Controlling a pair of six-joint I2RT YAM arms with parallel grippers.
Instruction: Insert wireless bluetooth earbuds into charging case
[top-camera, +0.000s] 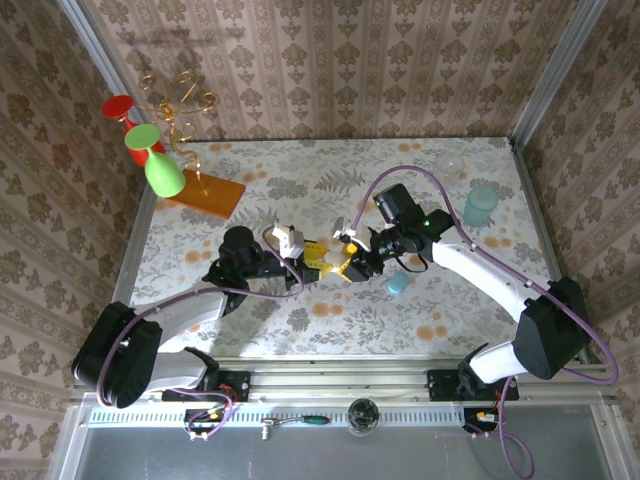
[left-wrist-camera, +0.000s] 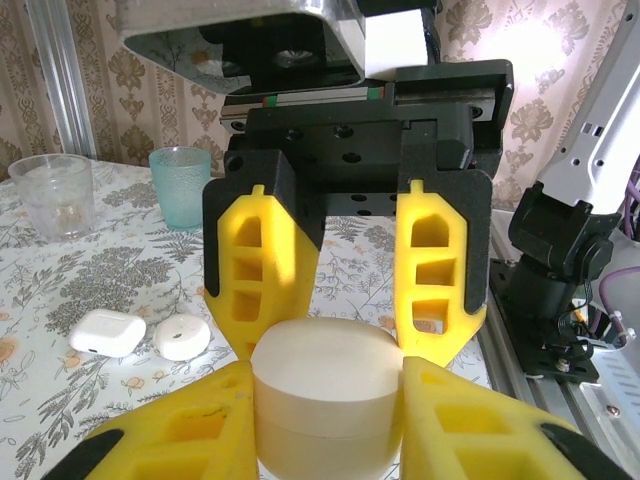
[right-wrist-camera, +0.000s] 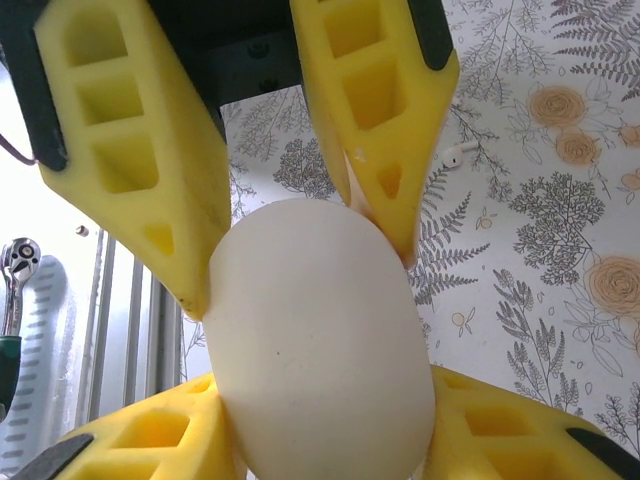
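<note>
My left gripper should open and take only the lower half (left-wrist-camera: 326, 458) before the upper half opens, because its fingers span the seam of the white oval item.
A white egg-shaped oval item (left-wrist-camera: 325, 385) with a seam round its middle hangs above the table between both grippers. My left gripper (left-wrist-camera: 325, 420) is shut on it from the left, and the right gripper's yellow fingers (left-wrist-camera: 440, 270) press it from the right. In the right wrist view the same item (right-wrist-camera: 320, 370) sits between my right gripper (right-wrist-camera: 320, 430), with the left fingers (right-wrist-camera: 380, 110) above. The grippers (top-camera: 315, 255) (top-camera: 352, 262) meet at mid-table. The charging case (left-wrist-camera: 108, 332), a white pillow-shaped box, lies on the table. A tiny white earbud (right-wrist-camera: 455, 155) lies on the cloth.
A round white disc (left-wrist-camera: 182, 336) lies beside the charging case. A teal cup (top-camera: 480, 205) and a clear cup (left-wrist-camera: 58, 195) stand at the far right. A light-blue capsule (top-camera: 398, 283) lies under the right arm. Green and red goblets (top-camera: 160, 165) hang from a gold rack on an orange board at the far left.
</note>
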